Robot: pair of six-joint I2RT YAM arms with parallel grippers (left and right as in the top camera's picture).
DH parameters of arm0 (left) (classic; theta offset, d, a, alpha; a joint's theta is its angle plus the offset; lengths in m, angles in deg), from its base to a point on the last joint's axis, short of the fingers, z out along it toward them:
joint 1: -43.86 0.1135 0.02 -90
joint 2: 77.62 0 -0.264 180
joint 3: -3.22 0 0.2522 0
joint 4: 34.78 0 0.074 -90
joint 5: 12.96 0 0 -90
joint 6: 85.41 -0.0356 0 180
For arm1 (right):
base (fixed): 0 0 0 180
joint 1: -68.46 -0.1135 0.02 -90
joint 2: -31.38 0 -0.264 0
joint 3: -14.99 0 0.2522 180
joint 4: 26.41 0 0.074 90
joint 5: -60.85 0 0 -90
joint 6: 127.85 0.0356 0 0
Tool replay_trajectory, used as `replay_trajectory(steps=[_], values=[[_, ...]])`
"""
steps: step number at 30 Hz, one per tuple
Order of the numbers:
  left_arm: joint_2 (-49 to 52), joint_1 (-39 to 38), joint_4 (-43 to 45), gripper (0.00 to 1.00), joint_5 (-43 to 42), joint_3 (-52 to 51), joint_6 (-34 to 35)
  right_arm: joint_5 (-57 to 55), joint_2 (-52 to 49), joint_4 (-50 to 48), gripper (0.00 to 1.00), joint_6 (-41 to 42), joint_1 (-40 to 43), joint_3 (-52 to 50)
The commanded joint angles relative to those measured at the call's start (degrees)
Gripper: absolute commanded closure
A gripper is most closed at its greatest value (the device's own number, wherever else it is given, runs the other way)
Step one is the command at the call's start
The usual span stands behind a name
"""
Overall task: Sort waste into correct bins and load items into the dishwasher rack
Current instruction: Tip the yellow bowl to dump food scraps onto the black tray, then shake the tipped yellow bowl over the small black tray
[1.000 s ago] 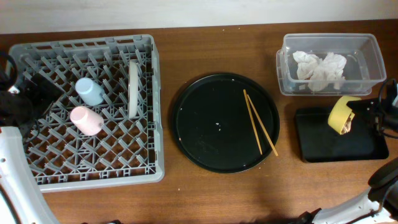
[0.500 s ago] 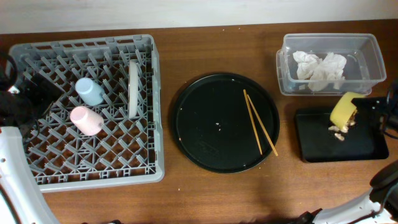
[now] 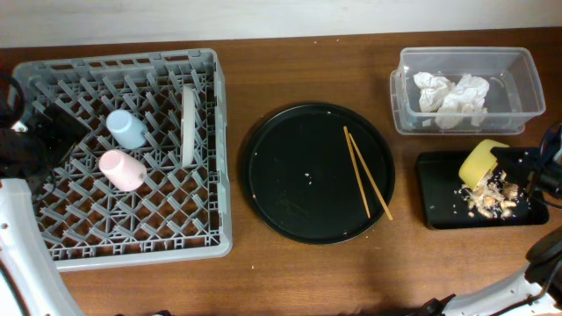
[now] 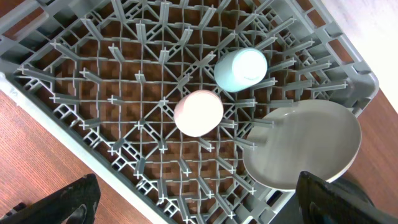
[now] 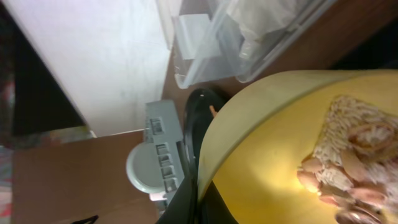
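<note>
Next, my right gripper sets the yellow bowl down on the round black tray [image 3: 297, 172] between the chopsticks and the grey rack. The bowl is tipped over the shallow black tray now.
My right gripper [image 3: 502, 162] is shut on the rim of the yellow bowl [image 3: 479, 161], tipped on its side over the shallow black tray [image 3: 439, 197]. Brownish food scraps [image 3: 493, 197] lie spilled in the tray; some still cling inside the bowl [image 5: 348, 149]. Crumpled white napkins [image 3: 451, 96] fill the clear tub [image 3: 525, 66]. Two chopsticks [image 3: 366, 172] lie on the round black tray [image 3: 272, 175]. The grey rack [image 3: 53, 237] holds the pink cup [image 3: 122, 169], light-blue cup [image 3: 127, 129] and upright white plate [image 3: 188, 125]. My left gripper [image 4: 199, 199] is open above the rack.
The round black tray sits mid-table between the rack and the bins. The wall runs along the table's far edge. The clear tub stands directly behind the shallow black tray at the right.
The right gripper has tipped the yellow bowl further, and food scraps have poured out into the shallow black tray. The left arm has not moved.
</note>
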Motion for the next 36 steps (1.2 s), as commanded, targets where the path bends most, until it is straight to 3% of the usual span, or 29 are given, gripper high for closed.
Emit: replay_trajectory(steps=[1,8,10,14,16,19,22,25,28,30,33,36], values=[[0.0,0.1,0.1,0.01,0.4,0.2,0.5,4.1,-0.2,0.4,0.96,-0.1,0.3,-0.2],[0.0,0.1,0.1,0.01,0.4,0.2,0.5,1.3,-0.3,2.5,0.96,4.2,0.7,-0.2],[0.0,0.1,0.1,0.01,0.4,0.2,0.5,2.6,-0.3,3.8,0.96,-0.7,0.7,-0.2],[0.0,0.1,0.1,0.01,0.4,0.2,0.5,1.0,-0.9,4.8,0.96,1.1,0.7,-0.2],[0.0,0.1,0.1,0.01,0.4,0.2,0.5,6.1,-0.9,6.5,0.96,-6.5,0.7,-0.2],[0.0,0.1,0.1,0.01,0.4,0.2,0.5,4.8,-1.1,5.0,0.96,-0.5,0.9,-0.2],[0.0,0.1,0.1,0.01,0.4,0.2,0.5,8.6,-1.1,6.6,0.96,-6.9,1.1,-0.2],[0.0,0.1,0.1,0.01,0.4,0.2,0.5,5.6,-1.2,5.9,0.96,-1.3,1.2,-0.2],[0.0,0.1,0.1,0.01,0.4,0.2,0.5,8.7,-1.2,7.3,0.96,-9.2,1.0,-0.2],[0.0,0.1,0.1,0.01,0.4,0.2,0.5,8.4,-1.3,6.0,0.96,-7.5,1.1,-0.2],[0.0,0.1,0.1,0.01,0.4,0.2,0.5,9.1,-1.3,12.0,0.96,-1.0,1.8,-0.2],[0.0,0.1,0.1,0.01,0.4,0.2,0.5,11.8,-1.3,11.0,0.96,-4.5,2.1,-0.2]])
